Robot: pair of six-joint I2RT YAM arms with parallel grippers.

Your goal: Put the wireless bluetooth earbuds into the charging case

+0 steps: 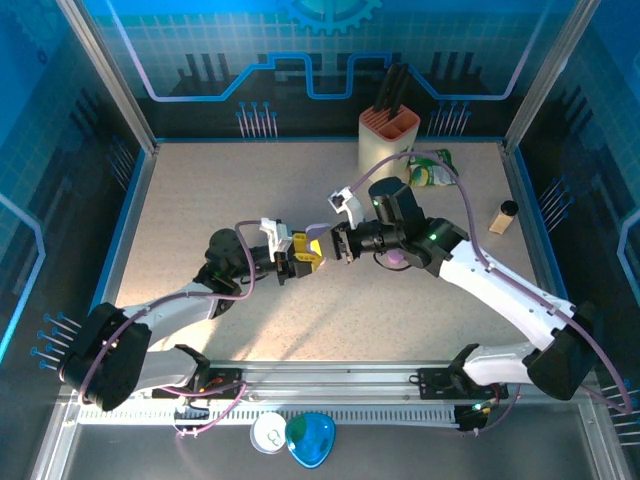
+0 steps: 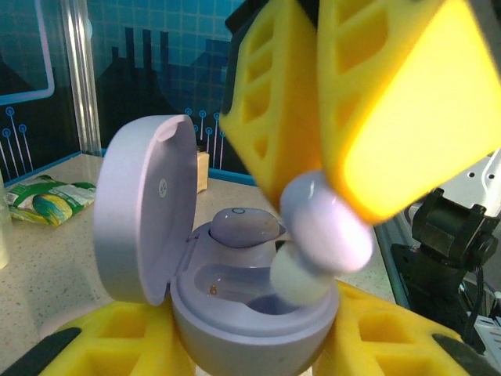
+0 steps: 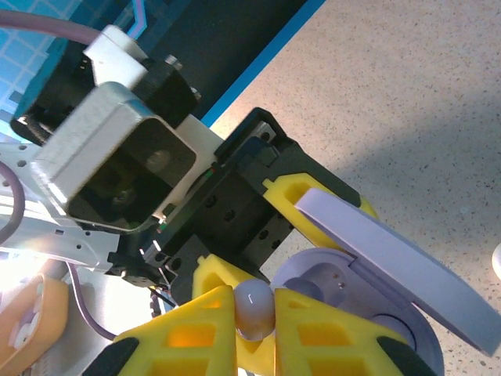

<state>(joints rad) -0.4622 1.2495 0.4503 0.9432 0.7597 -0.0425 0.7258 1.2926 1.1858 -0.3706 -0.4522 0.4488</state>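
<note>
The earbud I hold slants with its white tip over the near socket's rim. Next, my right gripper rests it there, opens, and takes its body [image 2: 330, 225] from another angle.
My left gripper [image 2: 250, 348] is shut on a lilac charging case [image 2: 235, 325], held upright with its lid [image 2: 145, 207] swung open. One lilac earbud [image 2: 244, 227] sits in the far socket. The near socket [image 2: 274, 301] is empty. My right gripper [image 3: 254, 313] is shut on a second lilac earbud [image 3: 254, 304]. That earbud [image 2: 325, 235] hangs just above the near socket, its white tip pointing down at the rim. In the top view both grippers, left [image 1: 298, 256] and right [image 1: 338, 244], meet at mid-table with the case [image 1: 316, 243] between them.
A knife block [image 1: 388, 135], a green packet [image 1: 432, 170] and a small bottle [image 1: 503, 217] stand at the back right. A lilac object [image 1: 393, 258] lies under the right arm. A white round item [image 1: 268, 432] and a blue-green case [image 1: 310, 438] rest on the near ledge.
</note>
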